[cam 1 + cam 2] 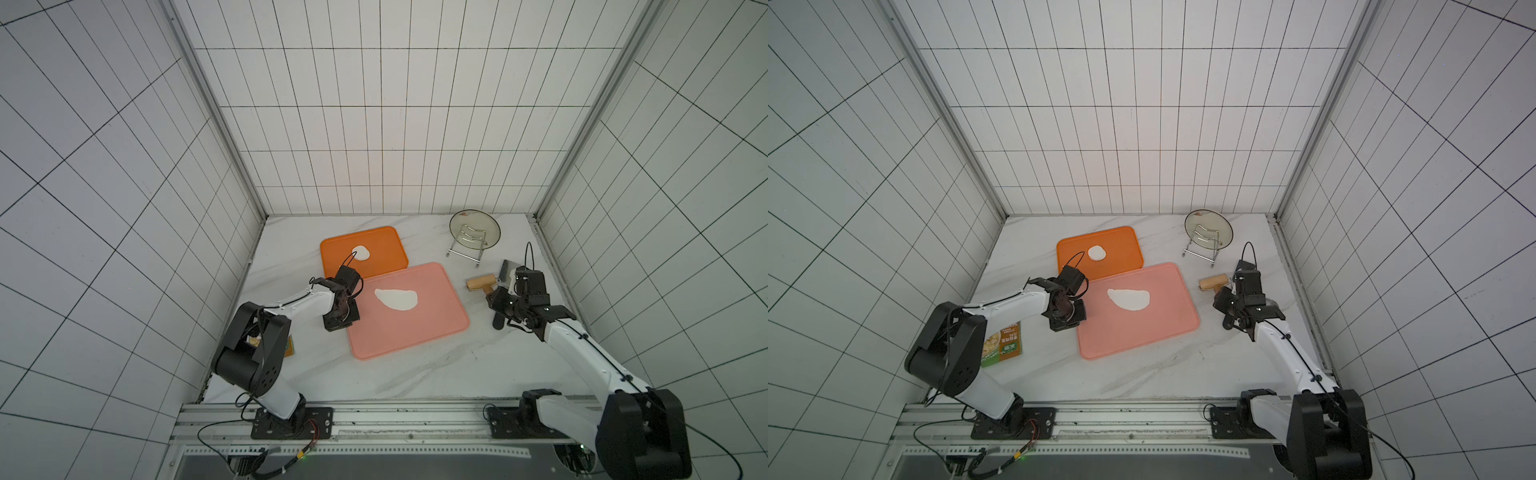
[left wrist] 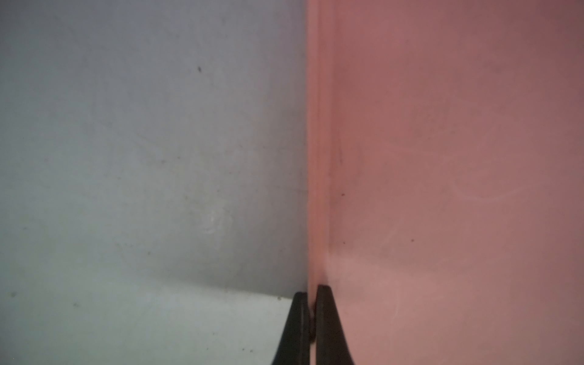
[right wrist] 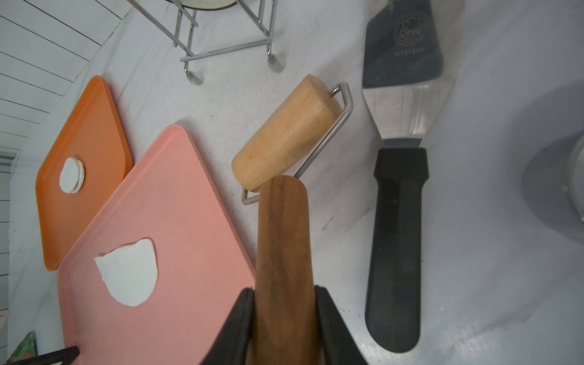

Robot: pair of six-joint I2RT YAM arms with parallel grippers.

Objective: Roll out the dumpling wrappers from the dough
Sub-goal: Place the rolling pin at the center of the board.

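Note:
Next, my right gripper puts the roller down on the counter (image 1: 480,308) (image 3: 305,258) between the pink tray and the black handle of the spatula.
The dough (image 1: 397,299) (image 3: 129,276) is a thin, irregular white sheet on the pink tray (image 1: 432,332). Round white dumpling wrappers (image 1: 360,252) (image 3: 72,175) lie on the orange tray (image 1: 382,245) behind it. My left gripper (image 2: 311,300) is shut on the pink tray's left rim (image 2: 317,158), pointing straight down in both top views. My right gripper (image 3: 284,294) is shut on the dark wooden handle (image 3: 282,240) of the roller. The pale wooden drum of the roller (image 3: 284,132) (image 1: 481,283) rests on the counter right of the pink tray.
A steel spatula with a black handle (image 3: 398,221) lies right beside the roller. A glass plate stands in a wire rack (image 1: 474,228) at the back right. A printed box (image 1: 1003,345) sits under the left arm. A grey metal object (image 3: 576,177) shows at the right wrist view's edge.

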